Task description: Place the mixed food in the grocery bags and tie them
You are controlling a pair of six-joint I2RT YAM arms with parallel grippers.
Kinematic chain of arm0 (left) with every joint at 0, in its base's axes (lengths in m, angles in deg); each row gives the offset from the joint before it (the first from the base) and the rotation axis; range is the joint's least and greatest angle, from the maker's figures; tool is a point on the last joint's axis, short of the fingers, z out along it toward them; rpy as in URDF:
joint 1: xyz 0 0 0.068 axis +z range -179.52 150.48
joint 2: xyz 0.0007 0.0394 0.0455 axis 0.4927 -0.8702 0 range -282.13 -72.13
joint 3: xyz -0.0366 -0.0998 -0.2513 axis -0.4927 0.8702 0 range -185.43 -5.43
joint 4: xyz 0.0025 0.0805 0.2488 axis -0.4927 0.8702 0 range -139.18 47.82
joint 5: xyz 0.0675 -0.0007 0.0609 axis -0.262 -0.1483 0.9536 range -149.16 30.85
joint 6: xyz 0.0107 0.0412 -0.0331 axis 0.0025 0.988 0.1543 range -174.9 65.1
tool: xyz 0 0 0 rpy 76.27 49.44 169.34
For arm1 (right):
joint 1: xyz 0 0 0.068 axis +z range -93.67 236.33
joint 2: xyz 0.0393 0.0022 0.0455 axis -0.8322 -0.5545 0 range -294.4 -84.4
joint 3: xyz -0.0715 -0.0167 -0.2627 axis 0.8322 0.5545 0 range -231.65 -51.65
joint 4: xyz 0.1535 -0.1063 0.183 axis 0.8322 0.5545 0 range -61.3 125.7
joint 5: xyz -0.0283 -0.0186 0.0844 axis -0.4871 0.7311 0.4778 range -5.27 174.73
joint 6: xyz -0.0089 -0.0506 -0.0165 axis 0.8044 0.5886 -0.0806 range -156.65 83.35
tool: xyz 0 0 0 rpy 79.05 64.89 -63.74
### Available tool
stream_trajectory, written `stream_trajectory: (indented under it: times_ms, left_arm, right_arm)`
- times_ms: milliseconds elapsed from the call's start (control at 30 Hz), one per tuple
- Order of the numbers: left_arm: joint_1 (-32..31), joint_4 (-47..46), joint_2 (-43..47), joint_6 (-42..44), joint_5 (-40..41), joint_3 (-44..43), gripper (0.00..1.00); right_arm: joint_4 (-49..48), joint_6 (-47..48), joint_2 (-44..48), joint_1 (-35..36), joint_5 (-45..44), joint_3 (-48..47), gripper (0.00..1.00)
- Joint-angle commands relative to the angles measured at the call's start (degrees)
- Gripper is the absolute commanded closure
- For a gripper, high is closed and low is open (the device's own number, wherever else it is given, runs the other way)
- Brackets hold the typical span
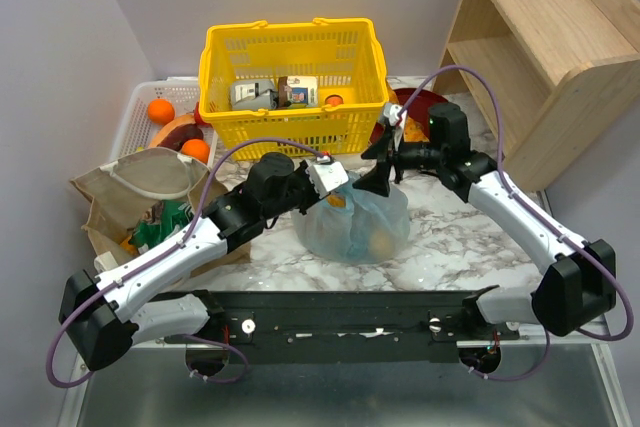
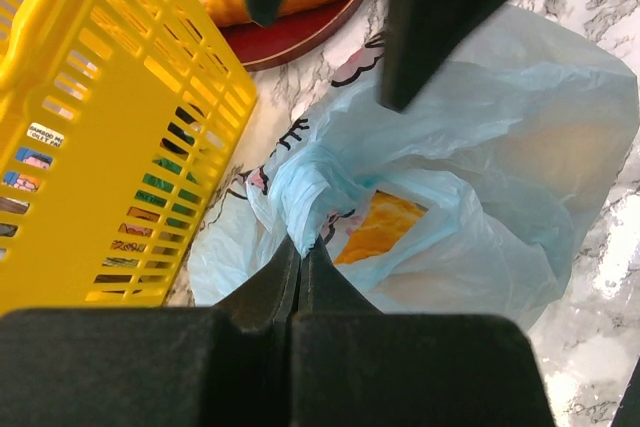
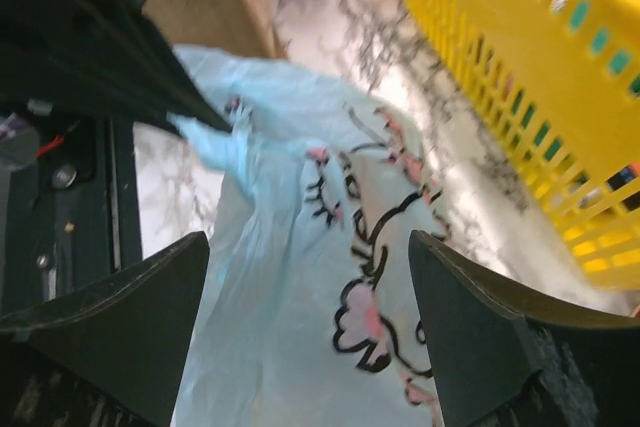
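The robot's right gripper faces the printed side of the light-blue bag, away from the bag's bunched edge, so it should swing around and pinch that bunched edge [image 2: 305, 195] next to the left gripper.
The light-blue grocery bag [image 1: 355, 222] with its pink-white cartoon print [image 3: 370, 247] sits on the marble between the arms. Orange food [image 1: 377, 242] shows through it, and an orange packet [image 2: 385, 227] lies in its mouth. My left gripper [image 1: 338, 184] is shut on a bunched edge of the bag [image 2: 303, 245]. My right gripper [image 1: 383, 155] hangs open just above the bag, nothing between its fingers [image 3: 308, 239]. The tan grocery bag [image 1: 150, 182] stands open at the left with green packets [image 1: 155, 227] inside. Loose oranges [image 1: 160, 110] lie behind it.
A yellow mesh basket [image 1: 290, 77] holding cartons stands right behind the blue bag. A red plate with bread [image 1: 410, 107] is to its right, a white tray [image 1: 140, 107] at the back left. A wooden shelf [image 1: 545, 37] fills the back right corner.
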Motion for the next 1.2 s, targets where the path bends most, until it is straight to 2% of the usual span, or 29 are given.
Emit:
stream_trajectory:
  times_ms: [0,167,333,467,567,600,667,700,733,767,900,1167]
  left_arm:
    - [-0.3,-0.3,1.0,0.9,1.5,0.0,1.00]
    - [-0.3,-0.2,0.3,0.1,1.2,-0.5,1.00]
    - [-0.3,-0.4,0.3,0.0,0.9,-0.4,1.00]
    - [-0.2,-0.7,0.6,0.0,0.9,-0.2,1.00]
    - [-0.3,-0.7,1.0,0.1,1.3,-0.1,1.00]
    - [-0.2,-0.8,1.1,0.2,1.4,-0.1,1.00]
    - [-0.3,-0.9,1.3,0.3,1.6,0.0,1.00]
    - [-0.3,-1.0,1.4,0.6,2.1,0.1,1.00]
    - [-0.3,-1.0,1.5,0.7,2.3,0.3,1.00]
    - [-0.3,-1.1,1.7,0.8,2.6,0.3,1.00]
    - [-0.6,-2.9,1.7,1.5,5.6,1.3,1.00]
    - [-5.0,-7.3,-0.8,4.4,21.7,1.9,1.00]
  right_arm:
    - [3.2,2.7,2.2,0.6,3.1,2.7,0.00]
    - [1.6,2.7,2.0,5.7,-12.0,6.4,0.00]
    - [-5.5,0.7,2.7,10.8,-25.7,10.2,0.00]
    - [-8.9,0.0,1.9,12.5,-33.2,11.7,0.02]
    - [-9.1,-0.5,1.2,12.5,-37.9,11.9,0.14]
    - [-9.1,-0.7,1.0,12.7,-38.8,11.7,0.32]
    - [-8.6,-0.8,0.6,12.6,-41.3,11.2,0.45]
    - [-7.5,-0.8,0.6,12.6,-42.1,11.1,0.62]
    - [-6.9,-1.2,0.9,12.6,-43.6,10.9,0.74]
    - [-6.4,-1.5,1.5,12.6,-44.1,10.9,0.81]
    - [-0.4,-2.7,4.8,12.9,-45.5,10.3,0.92]
    - [13.3,-8.8,10.7,14.5,-43.5,7.3,0.99]
